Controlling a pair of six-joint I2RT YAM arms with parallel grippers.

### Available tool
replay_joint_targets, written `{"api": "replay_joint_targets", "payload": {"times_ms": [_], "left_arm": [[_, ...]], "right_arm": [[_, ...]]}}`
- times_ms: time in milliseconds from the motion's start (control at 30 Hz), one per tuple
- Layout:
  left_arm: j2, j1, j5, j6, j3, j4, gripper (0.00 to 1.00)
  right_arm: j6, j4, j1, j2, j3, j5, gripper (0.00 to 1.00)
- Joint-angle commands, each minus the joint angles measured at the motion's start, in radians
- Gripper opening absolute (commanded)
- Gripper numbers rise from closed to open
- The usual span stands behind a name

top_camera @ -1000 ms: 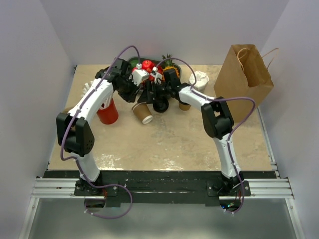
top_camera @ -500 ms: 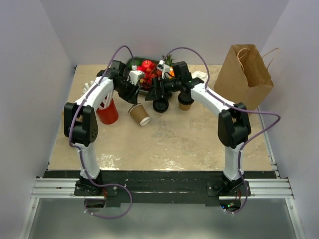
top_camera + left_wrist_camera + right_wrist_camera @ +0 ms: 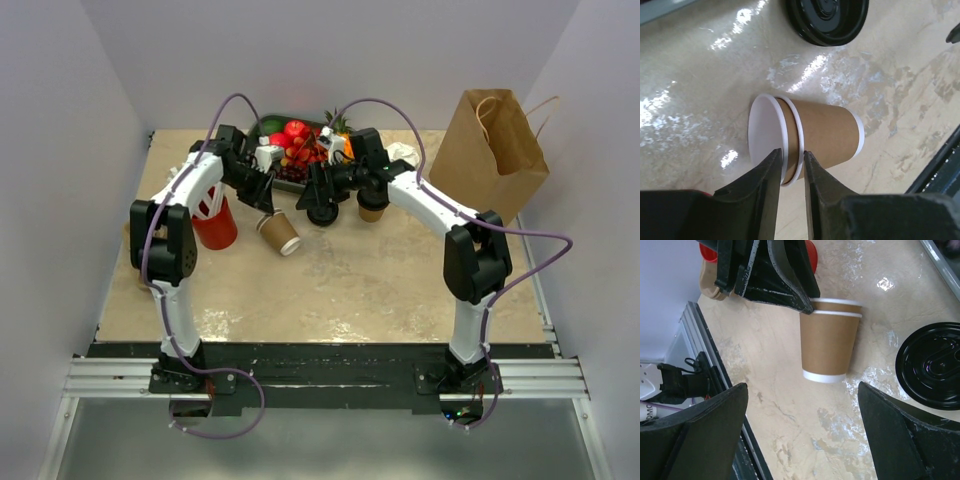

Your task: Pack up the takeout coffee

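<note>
The brown cup is on its side and my fingers are across both white rims, so next my left gripper opens, pinches the cup's front rim (image 3: 783, 131) and tilts it up.
A brown paper cup (image 3: 281, 233) with a white inside lies on its side on the table, with no lid. It shows two white rims close together (image 3: 825, 132). My left gripper (image 3: 788, 152) is shut on its rim, one finger at the mouth and one on the brown wall. A round black lid (image 3: 322, 213) lies loose on the table beside it. My right gripper (image 3: 802, 386) is wide open and empty, hovering above the table beside the lid (image 3: 932, 365) and the cup (image 3: 830, 340). The upright cup under the right arm shows a black lid on it.
A second brown cup (image 3: 372, 210) stands upright under the right arm. A red cup (image 3: 215, 225) with white straws stands at the left. A pile of toy fruit (image 3: 297, 132) is at the back. A tall paper bag (image 3: 495, 150) stands at the back right.
My right arm has risen and its elbow has swung outward, while my left arm has gone down. The lying cup has turned and shifted slightly left with my left gripper. The lid has stayed put.
</note>
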Motion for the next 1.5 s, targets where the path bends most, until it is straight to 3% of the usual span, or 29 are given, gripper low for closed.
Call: {"api": "replay_joint_targets", "payload": {"times_ms": [0,233,367,433,567,733,1067,1467], "left_arm": [[0.009,0.000,0.096,0.021,0.018,-0.052,0.24],[-0.003,0.000,0.103,0.021,0.011,-0.052,0.07],[-0.008,0.000,0.116,0.016,0.001,-0.053,0.07],[-0.006,0.000,0.116,0.011,-0.009,-0.055,0.21],[0.001,0.000,0.120,0.014,-0.019,-0.055,0.27],[0.026,0.000,0.160,0.045,-0.009,-0.088,0.22],[0.023,0.000,0.257,0.094,-0.001,-0.150,0.00],[-0.046,0.000,0.335,0.125,-0.004,-0.182,0.00]], "right_arm": [[-0.026,0.010,0.001,-0.011,0.010,0.008,0.94],[-0.031,0.013,0.000,-0.008,0.005,0.008,0.94],[-0.031,0.018,0.001,-0.002,0.003,0.005,0.94],[-0.031,0.019,0.000,0.000,0.006,0.003,0.94],[-0.029,0.018,0.001,0.001,0.010,0.003,0.94],[-0.033,0.013,0.001,-0.002,0.005,0.008,0.94],[-0.049,0.015,0.000,0.009,-0.003,0.012,0.95],[-0.095,-0.018,0.003,0.017,-0.013,0.029,0.94]]}}
